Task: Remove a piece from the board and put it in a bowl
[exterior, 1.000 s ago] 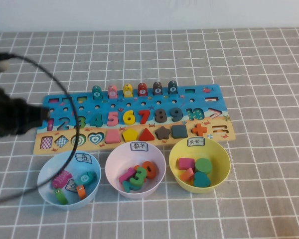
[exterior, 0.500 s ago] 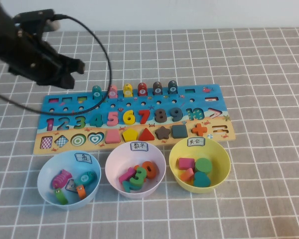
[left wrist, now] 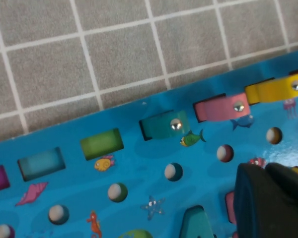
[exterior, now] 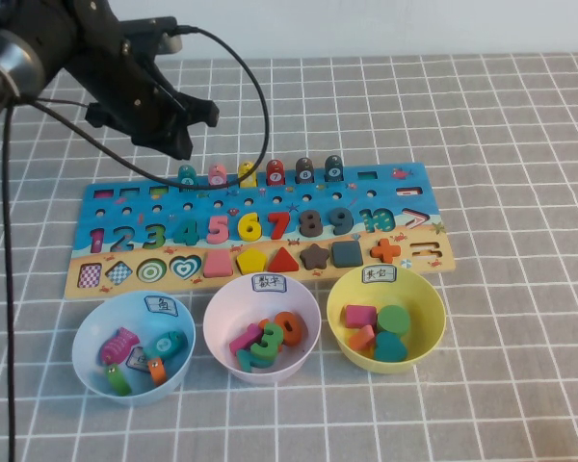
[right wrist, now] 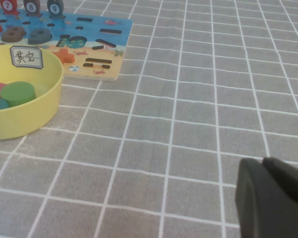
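Observation:
Next, my left gripper closes on the sides [exterior: 187,175] [left wrist: 170,124] of the dark teal fish piece, beside the pink fish on the blue board.
The blue board [exterior: 385,192] lies across the table's middle. On its peg row a dark teal fish piece [exterior: 187,177] stands at the left end of a row of fish; it also shows in the left wrist view [left wrist: 164,125]. My left gripper [exterior: 184,146] hovers just behind and above that fish, shut and empty; its fingers [left wrist: 268,198] are pressed together over the board. The pale blue bowl [exterior: 89,332] sits in front of the board's left end and holds several fish pieces. My right gripper [right wrist: 274,198] is shut and empty over bare tablecloth, out of the high view.
A pink bowl [exterior: 222,313] with number pieces and a yellow bowl [exterior: 432,306] with shape pieces stand beside the blue one. Pink [left wrist: 218,107] and yellow [left wrist: 275,89] fish stand next to the teal one. The left arm's black cable [exterior: 255,91] loops over the board's back left.
My left arm has swung from the table's left edge up and to the right, and now hangs over the board's back edge by the fish row. The pieces and bowls have not moved.

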